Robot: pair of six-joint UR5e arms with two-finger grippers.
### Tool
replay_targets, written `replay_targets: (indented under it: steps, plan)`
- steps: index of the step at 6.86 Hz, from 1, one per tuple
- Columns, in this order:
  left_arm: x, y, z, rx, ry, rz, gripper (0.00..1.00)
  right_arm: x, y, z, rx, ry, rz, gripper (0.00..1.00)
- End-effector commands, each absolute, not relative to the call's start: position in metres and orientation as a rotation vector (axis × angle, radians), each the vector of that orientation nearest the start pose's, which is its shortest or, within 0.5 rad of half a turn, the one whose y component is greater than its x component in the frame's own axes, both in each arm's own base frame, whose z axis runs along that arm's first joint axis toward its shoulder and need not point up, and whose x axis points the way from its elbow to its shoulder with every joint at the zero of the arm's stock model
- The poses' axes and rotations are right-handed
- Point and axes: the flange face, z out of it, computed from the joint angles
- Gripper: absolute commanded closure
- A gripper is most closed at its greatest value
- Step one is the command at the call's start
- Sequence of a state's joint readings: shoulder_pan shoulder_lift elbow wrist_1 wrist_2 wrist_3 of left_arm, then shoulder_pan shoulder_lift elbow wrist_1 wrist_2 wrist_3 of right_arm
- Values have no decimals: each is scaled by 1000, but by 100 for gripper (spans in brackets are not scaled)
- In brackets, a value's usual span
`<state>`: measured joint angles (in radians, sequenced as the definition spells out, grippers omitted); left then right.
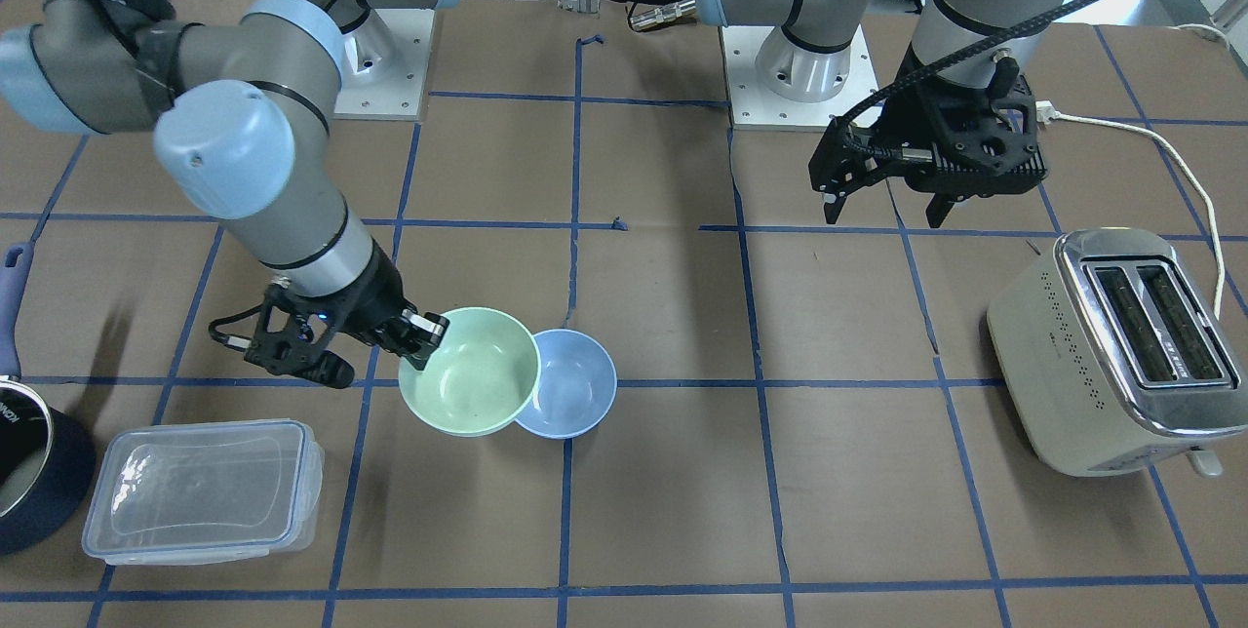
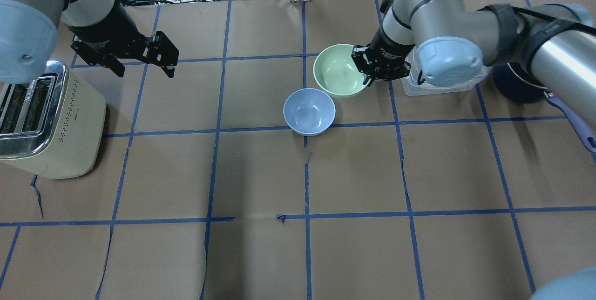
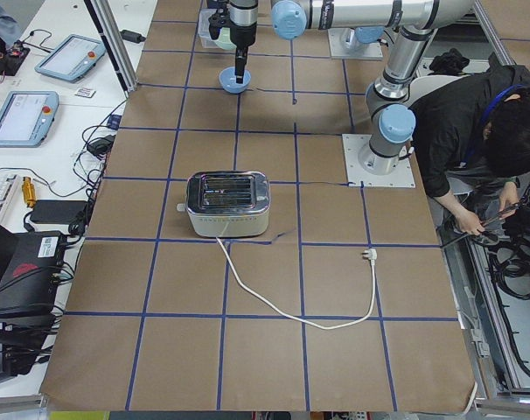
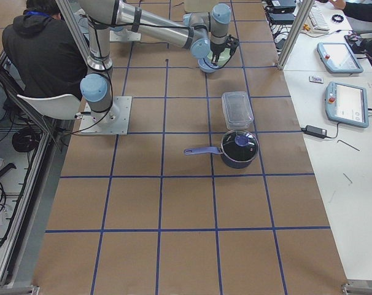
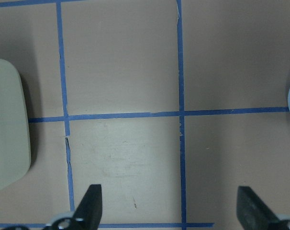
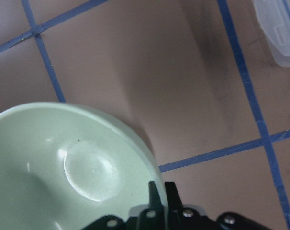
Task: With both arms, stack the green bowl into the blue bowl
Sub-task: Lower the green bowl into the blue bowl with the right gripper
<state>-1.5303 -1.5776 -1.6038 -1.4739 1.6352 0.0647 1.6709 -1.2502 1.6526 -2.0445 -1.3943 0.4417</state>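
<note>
My right gripper is to release the green bowl inside the blue bowl (image 1: 561, 383), with the green bowl's base resting on the blue bowl's bottom.
The green bowl (image 1: 468, 374) is gripped at its rim by my right gripper (image 1: 424, 331), which is shut on it. It also shows in the overhead view (image 2: 337, 72) and fills the lower left of the right wrist view (image 6: 63, 163). The blue bowl (image 1: 575, 389) sits upright on the table right beside it; in the front view the green bowl's edge overlaps its rim. In the overhead view the blue bowl (image 2: 308, 110) lies just near-left of the green one. My left gripper (image 1: 882, 211) hangs open and empty above the table, far from both bowls, near the toaster.
A cream toaster (image 2: 42, 118) stands under the left arm, its white cord (image 1: 1170, 160) trailing back. A clear plastic container (image 1: 200, 491) and a dark saucepan (image 1: 29, 462) sit beyond the right arm. A person sits at the robot's side (image 3: 475, 131).
</note>
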Motion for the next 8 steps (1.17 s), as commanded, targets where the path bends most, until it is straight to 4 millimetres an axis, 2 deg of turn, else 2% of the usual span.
replay_targets:
  steps: [1,3,5,8]
  plan:
    - [-108,-500,490,25,3078,-109,0,249,-593,302,505,2922,9,100]
    - [-105,-495,496,9,3089,-114,0,250,-593,291,505,2915,37,100]
    - [-105,-496,496,7,3093,-115,0,254,-595,267,505,2924,93,100]
    - [-105,-497,492,7,3095,-106,0,276,-584,265,463,2936,118,100]
